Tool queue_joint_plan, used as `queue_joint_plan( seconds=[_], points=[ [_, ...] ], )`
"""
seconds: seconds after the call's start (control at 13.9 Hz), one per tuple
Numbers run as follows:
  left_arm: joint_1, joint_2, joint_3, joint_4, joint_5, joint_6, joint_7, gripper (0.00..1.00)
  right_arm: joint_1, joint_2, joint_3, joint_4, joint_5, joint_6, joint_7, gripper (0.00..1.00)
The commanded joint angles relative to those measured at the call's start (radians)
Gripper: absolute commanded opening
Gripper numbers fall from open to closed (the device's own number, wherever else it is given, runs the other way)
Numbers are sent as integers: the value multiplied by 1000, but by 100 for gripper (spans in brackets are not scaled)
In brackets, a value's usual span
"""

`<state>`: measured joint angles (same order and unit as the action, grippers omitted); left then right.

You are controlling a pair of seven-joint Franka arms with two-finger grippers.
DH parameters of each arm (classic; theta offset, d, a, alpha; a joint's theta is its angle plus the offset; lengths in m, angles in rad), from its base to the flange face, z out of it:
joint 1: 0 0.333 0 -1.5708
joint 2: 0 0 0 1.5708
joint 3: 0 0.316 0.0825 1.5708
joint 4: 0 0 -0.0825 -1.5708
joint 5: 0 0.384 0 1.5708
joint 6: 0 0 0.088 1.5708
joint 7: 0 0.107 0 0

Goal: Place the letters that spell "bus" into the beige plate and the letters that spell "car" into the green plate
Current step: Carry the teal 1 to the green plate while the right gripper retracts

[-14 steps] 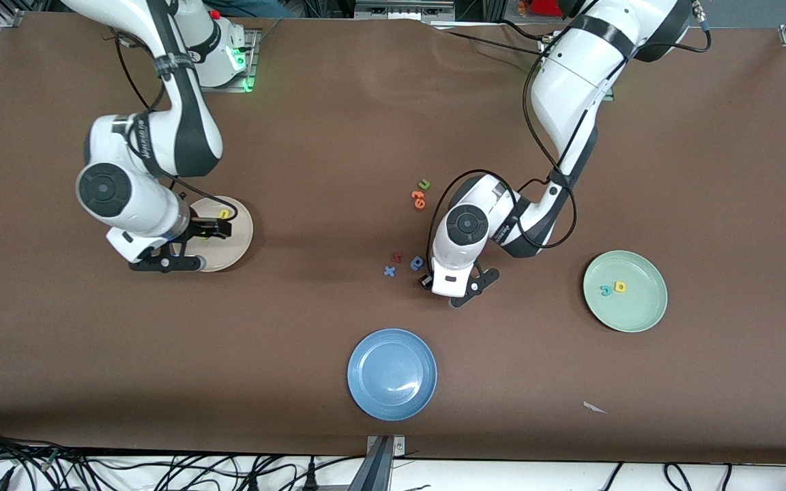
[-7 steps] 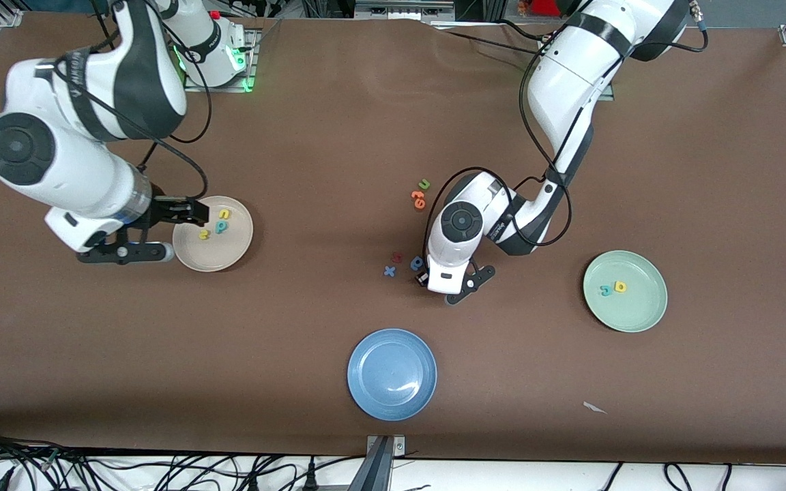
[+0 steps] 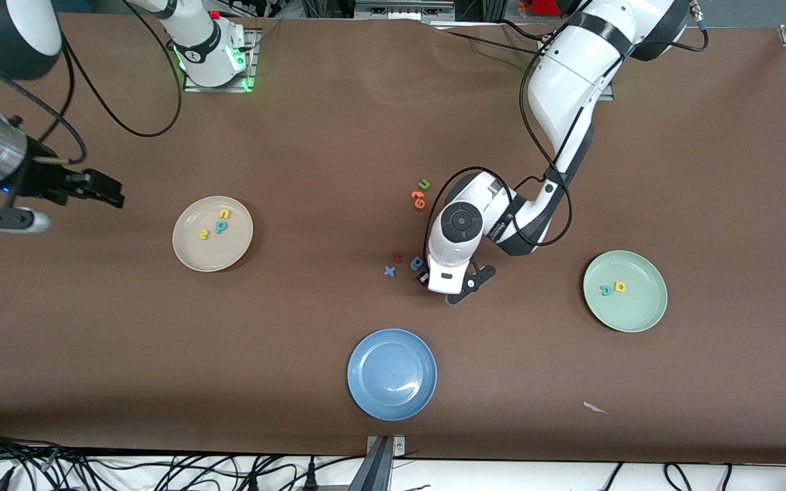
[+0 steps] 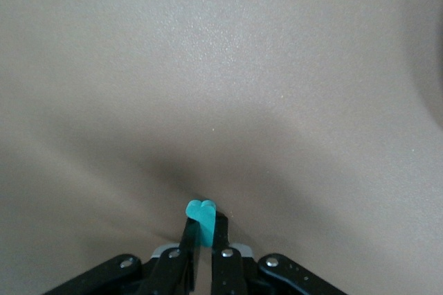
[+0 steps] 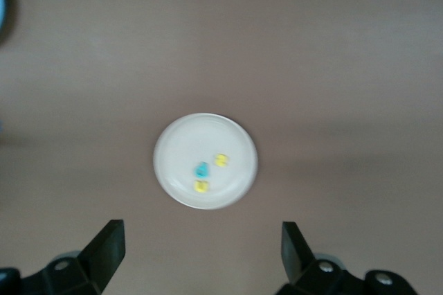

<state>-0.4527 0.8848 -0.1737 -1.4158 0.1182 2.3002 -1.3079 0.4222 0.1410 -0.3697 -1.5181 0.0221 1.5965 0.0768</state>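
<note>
My left gripper will let go of the teal letter close beside the yellow a on the green plate (image 3: 630, 289).
My left gripper (image 3: 426, 278) is low at the middle of the table, shut on a teal letter (image 4: 202, 215) that pokes out between its fingertips; my left gripper (image 4: 205, 229) hides that letter in the front view. The green plate (image 3: 638, 314) holds a teal c (image 3: 605, 290) and a yellow a (image 3: 619, 287). The beige plate (image 3: 229, 252) holds a yellow u (image 3: 224, 213), a teal b (image 3: 220, 226) and a yellow s (image 3: 204, 234). My right gripper (image 3: 110, 191) hangs open and empty, high over bare table beside the beige plate (image 5: 180, 149), toward the right arm's end.
Beside my left gripper lie a blue round letter (image 3: 417, 262), a red letter (image 3: 397, 257) and a blue x (image 3: 389, 271). An orange letter (image 3: 418, 198) and a green u (image 3: 424, 184) lie farther back. A blue plate (image 3: 391, 374) sits near the front edge.
My right arm rose and drew away from the beige plate toward its end of the table, uncovering the letters in it. My left gripper closed on the teal letter.
</note>
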Motion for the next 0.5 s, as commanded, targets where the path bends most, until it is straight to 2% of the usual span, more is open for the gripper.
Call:
queue_joint_plan(
  seconds=[0.0, 0.07, 0.14, 0.22, 0.43],
  points=[
    [-6, 10, 16, 18, -5, -13, 7, 0, -162, -101, 223, -135, -86, 43, 17, 100],
    [2, 2, 19, 24, -2, -59, 25, 0, -242, -147, 312, -207, -83, 101, 18, 100],
    [20, -13, 23, 38, -3, -121, 74, 0, -325, -184, 372, -264, -80, 159, 15, 100],
    [47, -32, 22, 55, -3, -183, 143, 0, -368, -193, 402, -275, -76, 163, 11, 100],
    [126, -92, 23, 57, -5, -307, 384, 0, -407, -199, 408, -248, -73, 154, 0, 100]
  ],
)
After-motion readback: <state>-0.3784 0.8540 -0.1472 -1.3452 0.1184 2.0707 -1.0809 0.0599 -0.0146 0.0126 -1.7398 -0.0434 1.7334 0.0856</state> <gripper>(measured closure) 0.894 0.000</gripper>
